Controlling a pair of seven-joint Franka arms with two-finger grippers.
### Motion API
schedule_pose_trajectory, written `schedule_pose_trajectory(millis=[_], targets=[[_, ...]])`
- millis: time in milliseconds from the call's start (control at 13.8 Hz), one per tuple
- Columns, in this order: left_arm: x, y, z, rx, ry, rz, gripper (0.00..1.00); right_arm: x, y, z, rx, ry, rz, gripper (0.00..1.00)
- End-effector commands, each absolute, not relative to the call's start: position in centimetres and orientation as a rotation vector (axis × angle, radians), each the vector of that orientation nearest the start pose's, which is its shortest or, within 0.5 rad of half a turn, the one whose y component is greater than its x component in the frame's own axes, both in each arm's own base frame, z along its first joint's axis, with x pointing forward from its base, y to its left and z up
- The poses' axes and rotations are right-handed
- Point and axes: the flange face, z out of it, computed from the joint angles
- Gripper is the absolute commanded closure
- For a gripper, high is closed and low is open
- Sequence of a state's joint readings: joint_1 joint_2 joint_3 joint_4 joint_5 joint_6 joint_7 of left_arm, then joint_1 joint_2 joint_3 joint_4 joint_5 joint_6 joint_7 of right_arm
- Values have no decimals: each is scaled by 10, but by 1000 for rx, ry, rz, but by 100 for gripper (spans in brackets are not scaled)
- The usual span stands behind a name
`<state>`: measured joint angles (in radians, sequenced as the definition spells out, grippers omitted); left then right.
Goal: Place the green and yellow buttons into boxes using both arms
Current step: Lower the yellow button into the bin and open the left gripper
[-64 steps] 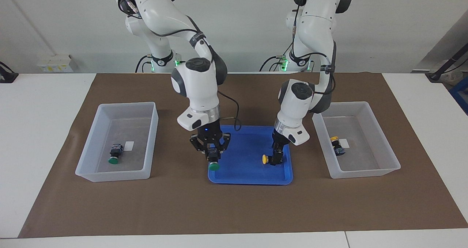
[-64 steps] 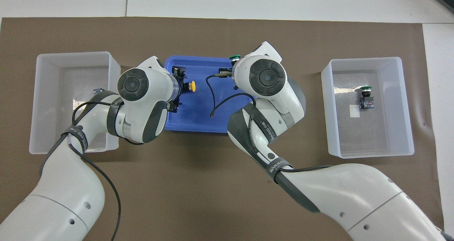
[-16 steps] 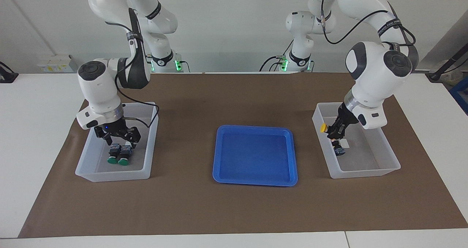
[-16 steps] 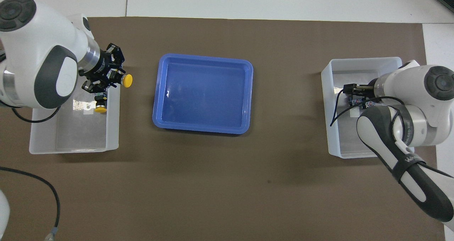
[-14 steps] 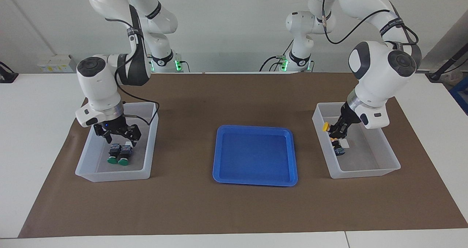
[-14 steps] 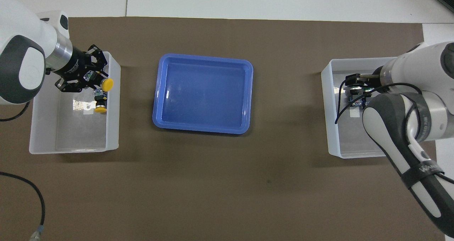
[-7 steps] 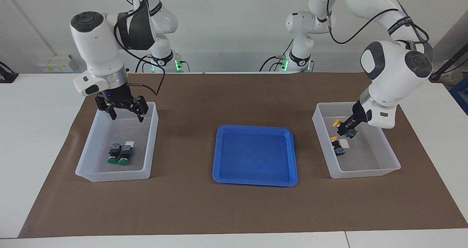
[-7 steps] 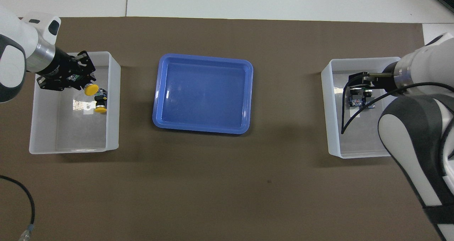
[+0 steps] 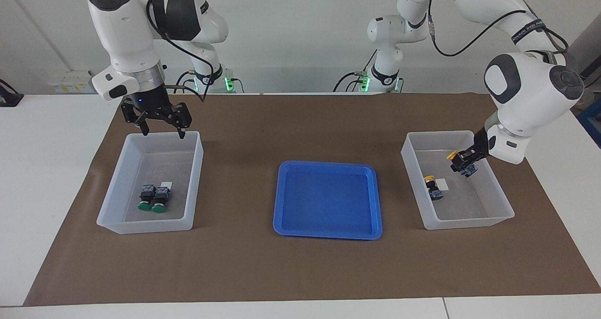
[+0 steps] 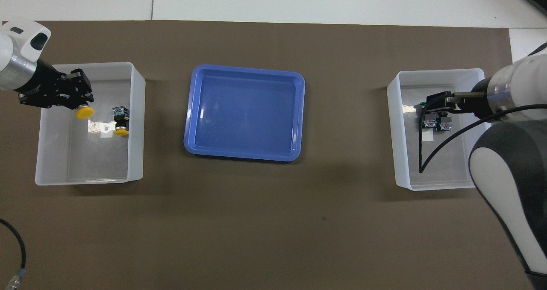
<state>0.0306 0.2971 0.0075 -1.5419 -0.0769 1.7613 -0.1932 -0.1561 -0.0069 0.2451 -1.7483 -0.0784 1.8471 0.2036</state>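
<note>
My left gripper's yellow button will drop on the box's bottom beside the other yellow button's cap (image 10: 98,147).
Two green buttons (image 9: 151,205) (image 10: 436,121) lie side by side in the box (image 9: 145,226) (image 10: 395,127) at the right arm's end. My right gripper (image 9: 163,132) (image 10: 438,103) hangs open and empty high above the green buttons in that box. At the left arm's end, one yellow button (image 9: 432,186) (image 10: 121,125) lies in the other box (image 9: 469,224) (image 10: 136,123). My left gripper (image 9: 462,165) (image 10: 79,104) is shut on a second yellow button (image 9: 451,155) (image 10: 84,112), held tilted over that box's inside.
A shallow blue tray (image 9: 327,200) (image 10: 243,112) sits between the two boxes with nothing in it. Everything rests on a brown mat (image 9: 300,272) over a white table. A black cable loops from the right wrist over the green buttons' box.
The right gripper has left its green button beside the other one and risen open. The left gripper has carried its yellow button from the tray to over its box, drifting toward the left arm's end.
</note>
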Motion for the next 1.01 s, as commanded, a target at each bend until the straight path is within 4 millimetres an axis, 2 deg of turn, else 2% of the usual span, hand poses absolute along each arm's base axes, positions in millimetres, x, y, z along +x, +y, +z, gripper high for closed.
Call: schedule_pose_trajectory(millis=[0, 145, 434, 579, 796, 941], targets=[[627, 29, 470, -3207, -297, 107, 100, 561, 36, 582, -3184, 130, -165, 0], [620, 32, 458, -3205, -272, 80, 100, 561, 32, 588, -3191, 95, -184, 0], [602, 47, 433, -3207, -202, 45, 100, 558, 29, 587, -3189, 106, -141, 0], [592, 52, 418, -3206, -173, 31, 100, 549, 37, 596, -3188, 105, -124, 0], [582, 61, 393, -3204, -168, 26, 100, 549, 25, 597, -3174, 147, -126, 0], [576, 60, 376, -3202, -175, 31, 100, 547, 29, 597, -3175, 138, -102, 0]])
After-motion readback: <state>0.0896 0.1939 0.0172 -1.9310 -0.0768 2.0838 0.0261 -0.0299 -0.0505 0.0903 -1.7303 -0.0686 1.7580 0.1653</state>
